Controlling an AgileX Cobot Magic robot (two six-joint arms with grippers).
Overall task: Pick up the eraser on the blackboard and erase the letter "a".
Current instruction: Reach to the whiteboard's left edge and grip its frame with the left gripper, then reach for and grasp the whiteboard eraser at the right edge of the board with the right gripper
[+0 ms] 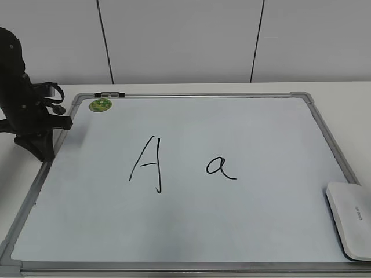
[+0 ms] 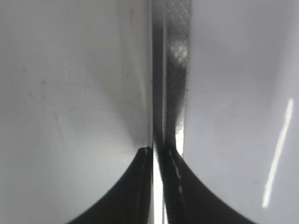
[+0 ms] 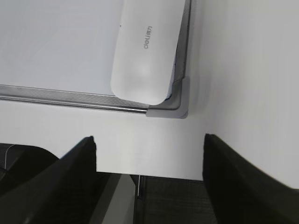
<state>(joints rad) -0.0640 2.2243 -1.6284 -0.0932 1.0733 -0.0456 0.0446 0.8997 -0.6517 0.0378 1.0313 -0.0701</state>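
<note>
Next, my right gripper grips the white eraser on its long sides, at its middle [image 1: 350,215] [image 3: 147,38] next to the grey lettering.
The blackboard [image 1: 191,231] is a white board with a silver-grey frame, lying flat on the table. The small black letter "a" [image 1: 219,167] is right of centre. The white eraser [image 1: 351,219] lies on the board's near right corner; in the right wrist view the eraser [image 3: 147,46] shows grey lettering, beside the frame corner cap [image 3: 180,100]. My right gripper [image 3: 149,144] is open and empty, over the table's front edge, apart from the eraser. It is out of the exterior view. My left gripper [image 2: 156,151] is shut on the board's left frame [image 2: 161,70].
A taller capital "A" [image 1: 148,164] is written left of centre. A green round sticker [image 1: 100,105] sits at the board's far left corner. The left arm [image 1: 26,104] stands at the board's left edge. The white table [image 3: 243,70] continues right of the board.
</note>
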